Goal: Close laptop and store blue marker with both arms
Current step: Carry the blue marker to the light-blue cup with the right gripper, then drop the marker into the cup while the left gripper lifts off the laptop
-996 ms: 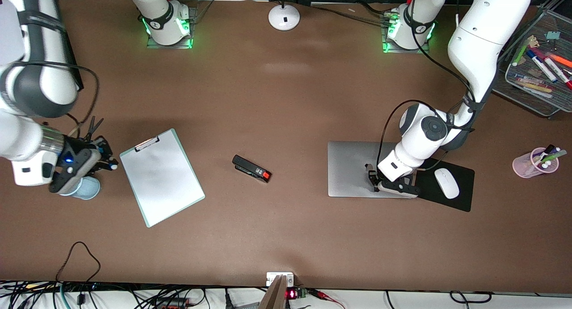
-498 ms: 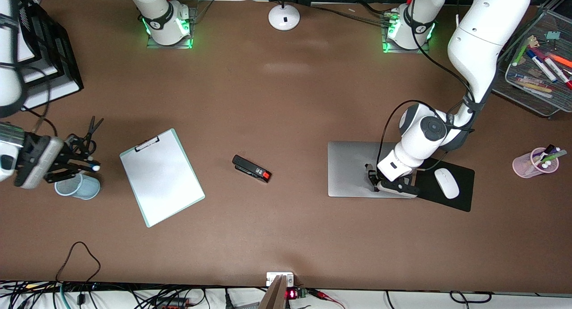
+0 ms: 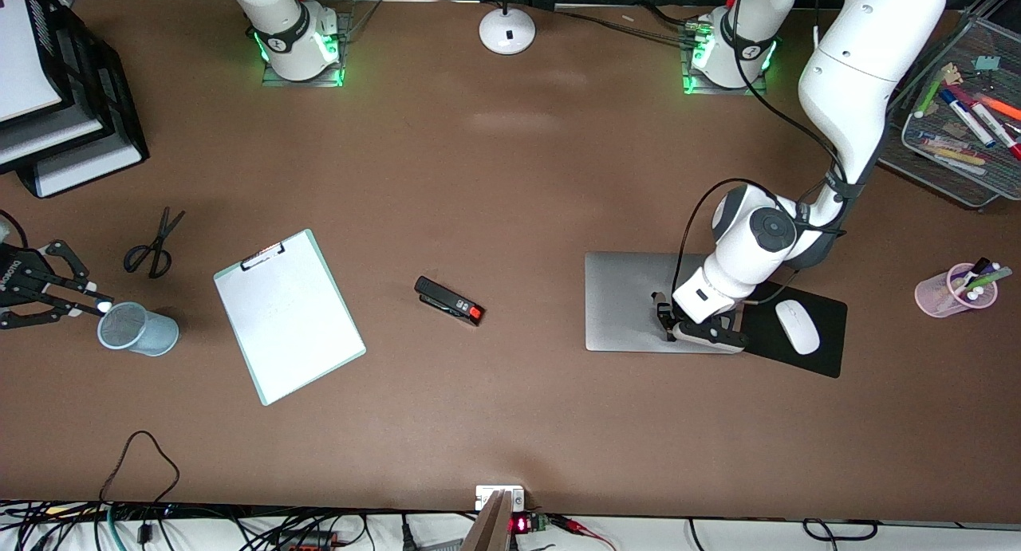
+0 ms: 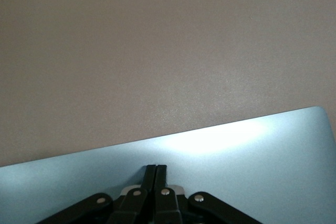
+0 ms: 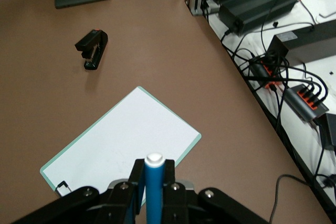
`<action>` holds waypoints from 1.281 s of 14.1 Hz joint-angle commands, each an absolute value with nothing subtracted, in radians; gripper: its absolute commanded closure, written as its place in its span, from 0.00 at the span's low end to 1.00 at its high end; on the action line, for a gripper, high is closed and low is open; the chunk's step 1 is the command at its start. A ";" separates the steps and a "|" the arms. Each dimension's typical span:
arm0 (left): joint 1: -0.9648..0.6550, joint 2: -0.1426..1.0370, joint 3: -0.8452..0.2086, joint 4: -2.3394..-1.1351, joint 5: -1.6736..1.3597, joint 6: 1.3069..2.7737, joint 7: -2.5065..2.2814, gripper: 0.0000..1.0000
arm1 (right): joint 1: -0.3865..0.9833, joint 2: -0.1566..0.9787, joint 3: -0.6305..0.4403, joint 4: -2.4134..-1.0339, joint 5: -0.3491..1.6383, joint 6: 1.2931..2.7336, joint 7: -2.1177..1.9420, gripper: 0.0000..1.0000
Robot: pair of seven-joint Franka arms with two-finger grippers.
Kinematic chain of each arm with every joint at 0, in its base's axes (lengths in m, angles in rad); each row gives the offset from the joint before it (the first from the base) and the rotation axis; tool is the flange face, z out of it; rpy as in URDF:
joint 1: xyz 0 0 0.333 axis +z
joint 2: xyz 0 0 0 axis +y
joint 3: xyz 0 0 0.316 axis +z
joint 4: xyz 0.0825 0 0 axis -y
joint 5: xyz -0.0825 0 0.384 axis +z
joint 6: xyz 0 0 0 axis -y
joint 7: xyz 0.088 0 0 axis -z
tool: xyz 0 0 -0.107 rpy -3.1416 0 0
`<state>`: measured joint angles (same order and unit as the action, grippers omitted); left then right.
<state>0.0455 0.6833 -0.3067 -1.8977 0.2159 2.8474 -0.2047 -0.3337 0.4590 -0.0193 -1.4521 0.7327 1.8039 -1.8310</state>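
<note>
The robot's right gripper should release the blue marker inside the light-blue mesh cup [image 3: 135,334] near the scissors.
The laptop [image 3: 626,300] lies closed, its silver lid [image 4: 252,156] up, beside the mouse pad. My left gripper [image 3: 668,321] [image 4: 156,167] is shut, empty, with its fingertips down on the lid near the edge that faces the front camera. My right gripper [image 3: 92,300] [image 5: 154,163] hangs at the right arm's end of the table, shut on the blue marker [image 5: 154,182]. The marker's white end [image 3: 104,305] points at the rim of a light-blue mesh cup [image 3: 139,332], which does not show in the right wrist view.
Scissors [image 3: 151,244], a clipboard [image 3: 287,316] [image 5: 121,140] and a black stapler [image 3: 449,301] [image 5: 92,50] lie mid-table. A white mouse [image 3: 798,326] sits on a black pad [image 3: 829,356]. A pink pen cup [image 3: 953,292], a mesh tray [image 3: 957,176] and paper trays [image 3: 80,120] stand at the ends.
My right arm has swung toward the right arm's end of the table with the marker, from over the mesh cup to just beside its rim. The left arm has not moved.
</note>
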 commanded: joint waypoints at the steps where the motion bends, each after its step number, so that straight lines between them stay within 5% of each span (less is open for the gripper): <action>1: 0.038 0.686 -0.298 -1.896 0.241 2.846 -0.202 0.95 | -0.399 0.524 -0.008 -1.419 0.848 1.763 -1.978 1.00; 5: 0.041 0.628 -0.299 -1.894 0.244 2.765 -0.196 0.89 | -0.472 0.624 -0.008 -1.382 0.962 1.708 -2.115 1.00; 11: 0.044 0.390 -0.356 -1.879 0.242 2.340 -0.204 0.72 | -0.538 0.715 -0.002 -1.355 1.012 1.664 -2.224 1.00; 14: 0.046 0.257 -0.380 -1.875 0.232 2.122 -0.199 0.32 | -0.563 0.765 -0.002 -1.351 1.037 1.661 -2.287 1.00; 16: 0.051 0.230 -0.382 -1.826 0.230 2.013 -0.192 0.25 | -0.571 0.781 -0.002 -1.341 1.048 1.661 -2.312 1.00; 18: 0.041 0.230 -0.388 -1.697 0.221 1.839 -0.192 0.06 | -0.571 0.788 -0.002 -1.341 1.048 1.661 -2.313 1.00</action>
